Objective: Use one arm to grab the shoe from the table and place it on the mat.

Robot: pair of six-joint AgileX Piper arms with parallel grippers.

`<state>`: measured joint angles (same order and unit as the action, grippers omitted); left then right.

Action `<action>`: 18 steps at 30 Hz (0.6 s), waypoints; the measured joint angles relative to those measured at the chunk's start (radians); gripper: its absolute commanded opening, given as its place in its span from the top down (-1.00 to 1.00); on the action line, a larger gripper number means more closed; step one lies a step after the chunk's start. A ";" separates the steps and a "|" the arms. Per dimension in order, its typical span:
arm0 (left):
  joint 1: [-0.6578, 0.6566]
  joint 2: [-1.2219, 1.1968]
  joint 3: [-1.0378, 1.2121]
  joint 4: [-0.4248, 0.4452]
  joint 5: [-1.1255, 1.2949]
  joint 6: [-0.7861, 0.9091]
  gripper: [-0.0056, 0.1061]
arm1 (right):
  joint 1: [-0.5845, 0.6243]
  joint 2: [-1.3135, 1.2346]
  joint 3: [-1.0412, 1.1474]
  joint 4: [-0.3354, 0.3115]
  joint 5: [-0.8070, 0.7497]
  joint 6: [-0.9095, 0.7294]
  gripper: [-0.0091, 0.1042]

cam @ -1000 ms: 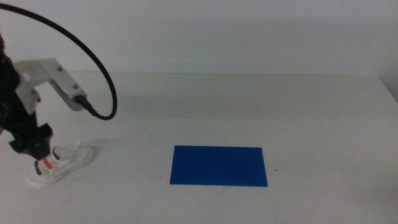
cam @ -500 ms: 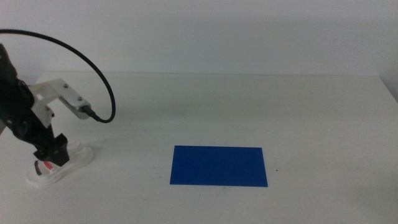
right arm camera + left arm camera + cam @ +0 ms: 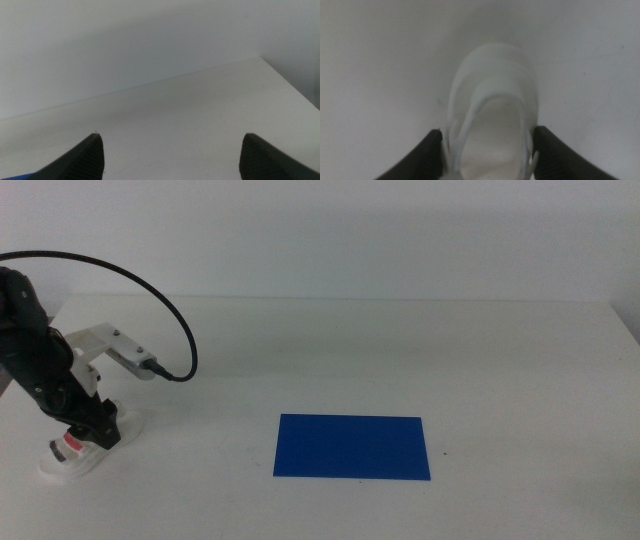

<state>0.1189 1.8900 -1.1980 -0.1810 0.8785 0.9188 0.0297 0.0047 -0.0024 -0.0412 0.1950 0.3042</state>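
Note:
The robot's left gripper needs to set the white shoe down on the middle of the blue mat (image 3: 358, 452), lengthwise along the mat's near edge. The shoe is still held above the bare table, to the left of the mat.
The white shoe (image 3: 68, 456) with a red strap lies on the table (image 3: 400, 350) at the front left. The left arm comes in from the left, and its gripper (image 3: 96, 431) is down on the shoe's far end. In the left wrist view the shoe (image 3: 492, 95) sits between the two dark jaws of the left gripper (image 3: 487, 145), which press against its sides. The shoe rests on the table. The blue mat (image 3: 352, 446) lies flat at the front centre, well to the right of the shoe. The right gripper (image 3: 170, 150) is open and empty, out of the middle view.
The arm's white bracket (image 3: 110, 340) and looping black cable (image 3: 160, 290) stand above the shoe. The table's far edge meets a plain white wall. Bare white tabletop lies between shoe and mat.
The left gripper has lowered and shifted right over the shoe, covering more of it. The shoe and the mat have stayed in place.

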 measured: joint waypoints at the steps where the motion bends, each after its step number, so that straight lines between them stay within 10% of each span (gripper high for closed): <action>1: 0.000 0.000 0.000 -0.003 0.005 -0.014 0.55 | 0.000 0.000 0.000 0.000 0.000 0.000 -0.56; 18: -0.733 0.114 -0.469 0.235 0.279 -0.696 0.75 | 0.000 0.000 0.000 0.000 0.000 0.000 -0.56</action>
<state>-0.6145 2.0037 -1.6669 0.0539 1.1575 0.2232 0.0297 0.0047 -0.0024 -0.0412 0.1950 0.3042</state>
